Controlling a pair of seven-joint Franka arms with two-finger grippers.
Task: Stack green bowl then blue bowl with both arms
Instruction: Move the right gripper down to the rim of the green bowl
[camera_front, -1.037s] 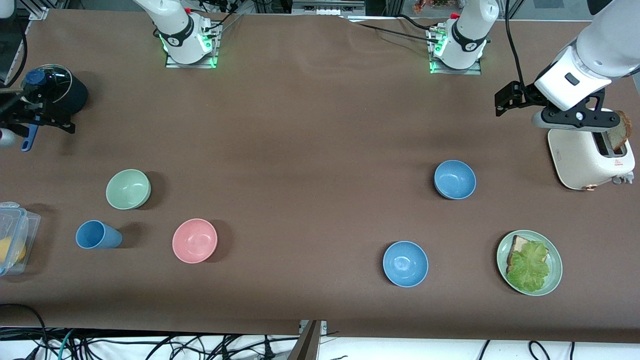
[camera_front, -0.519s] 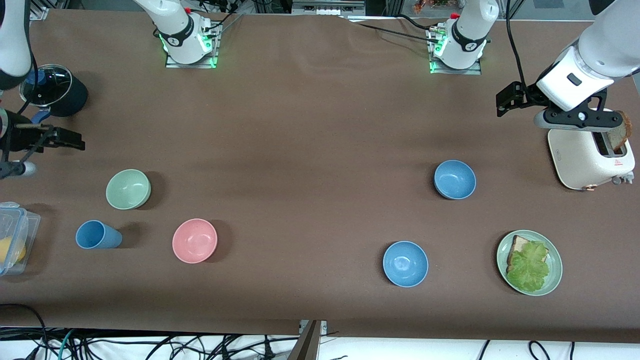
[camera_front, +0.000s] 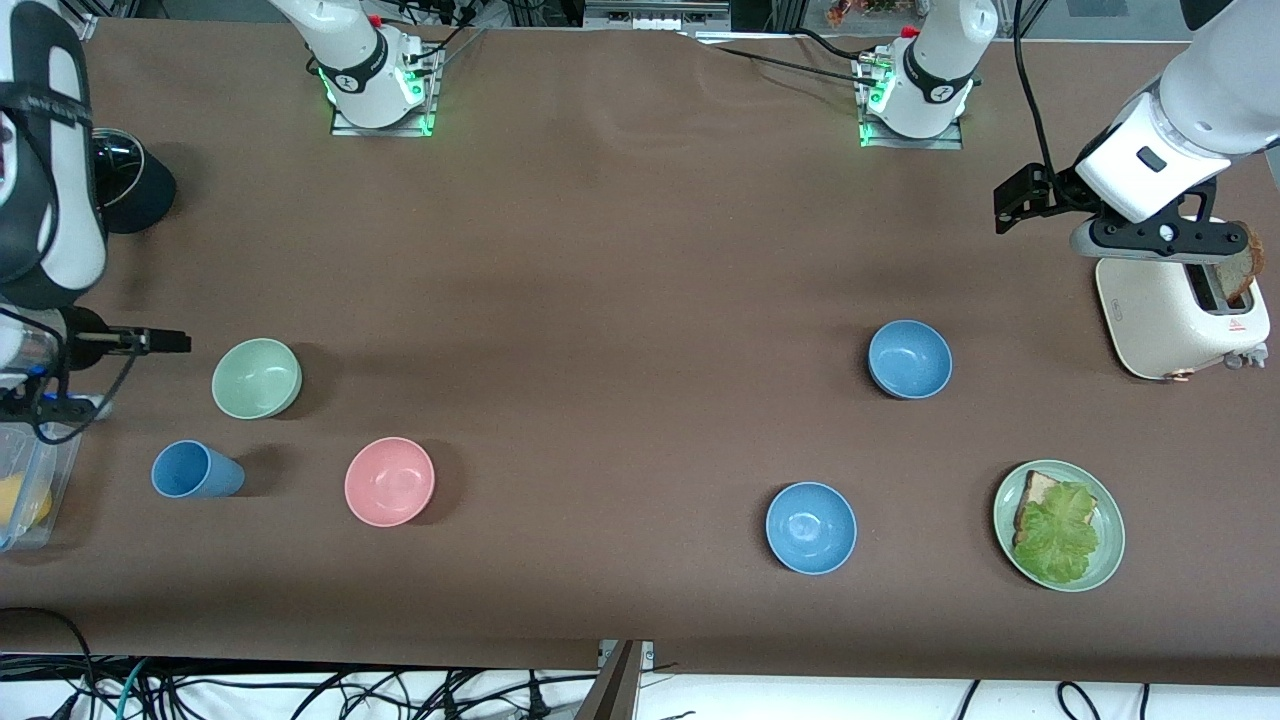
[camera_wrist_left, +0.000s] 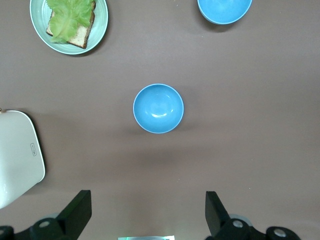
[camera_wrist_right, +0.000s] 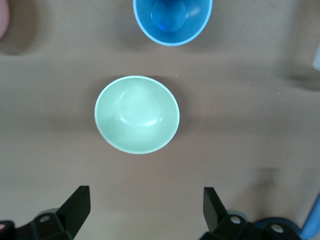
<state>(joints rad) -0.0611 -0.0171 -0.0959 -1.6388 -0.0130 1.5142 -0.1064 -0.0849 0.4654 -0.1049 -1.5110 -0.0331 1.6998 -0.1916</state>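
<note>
My right gripper is going to close on the green bowl's rim (camera_front: 216, 370) (camera_wrist_right: 175, 131), on the side that faces the end of the table and points away from the pink bowl.
The pale green bowl (camera_front: 257, 377) sits toward the right arm's end of the table and shows in the right wrist view (camera_wrist_right: 137, 114). The muted blue bowl (camera_front: 909, 359) sits toward the left arm's end and shows in the left wrist view (camera_wrist_left: 158, 108). My right gripper (camera_front: 45, 385) hangs at the table's end beside the green bowl, over the edge of a clear container; its fingers (camera_wrist_right: 75, 207) stand wide open and empty. My left gripper (camera_front: 1150, 238) hangs by the toaster, open and empty (camera_wrist_left: 148, 217).
A pink bowl (camera_front: 389, 481) and a blue cup (camera_front: 195, 470) lie nearer the front camera than the green bowl. A glossy sky-blue bowl (camera_front: 811, 527), a green plate with sandwich and lettuce (camera_front: 1059, 525), a white toaster (camera_front: 1180, 310), a clear container (camera_front: 30, 480) and a black pot (camera_front: 135, 185) stand around.
My right arm has swung from over the black pot toward the front camera, to beside the green bowl. My left arm has barely moved.
</note>
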